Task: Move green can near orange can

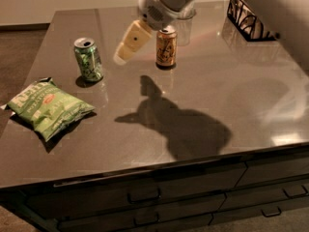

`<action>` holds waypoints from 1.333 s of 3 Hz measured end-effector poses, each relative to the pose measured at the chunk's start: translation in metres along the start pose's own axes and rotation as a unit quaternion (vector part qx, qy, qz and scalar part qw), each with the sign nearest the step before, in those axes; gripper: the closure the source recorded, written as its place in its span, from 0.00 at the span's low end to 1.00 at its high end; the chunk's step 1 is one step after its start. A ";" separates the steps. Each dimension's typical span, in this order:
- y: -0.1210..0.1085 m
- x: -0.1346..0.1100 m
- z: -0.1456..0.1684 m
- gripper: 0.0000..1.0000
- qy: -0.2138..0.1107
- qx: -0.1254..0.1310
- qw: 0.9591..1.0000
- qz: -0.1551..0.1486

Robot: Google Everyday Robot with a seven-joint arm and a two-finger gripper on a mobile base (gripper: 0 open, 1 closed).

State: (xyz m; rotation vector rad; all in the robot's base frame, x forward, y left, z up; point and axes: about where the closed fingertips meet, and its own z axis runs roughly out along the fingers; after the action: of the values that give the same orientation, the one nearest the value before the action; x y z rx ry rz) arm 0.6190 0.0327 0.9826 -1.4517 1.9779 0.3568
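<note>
The gripper will next move to the green can's upper half (87,50) and close there, because this can has to move near the orange can.
The green can (88,59), green-and-white with a silver top, stands upright on the left part of the dark table (241,95). The orange can (166,47), orange-gold with dark markings, stands upright further right and slightly further back. My gripper (120,57) is cream-coloured and hangs above the table between the two cans, pointing down-left toward the green can. It touches neither can and holds nothing. The arm reaches in from the top right.
A flat green chip bag (47,108) lies near the table's front left edge. A clear glass jar (185,25) stands just behind the orange can, partly hidden by the arm. A black wire holder (248,18) sits at the back right. Drawers (145,197) run below the front edge.
</note>
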 end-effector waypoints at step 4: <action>-0.009 -0.063 0.141 0.03 0.046 -0.028 0.999 -0.007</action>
State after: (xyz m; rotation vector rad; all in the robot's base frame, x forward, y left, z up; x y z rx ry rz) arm 0.6863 0.1567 0.9182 -1.5407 2.0439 0.3468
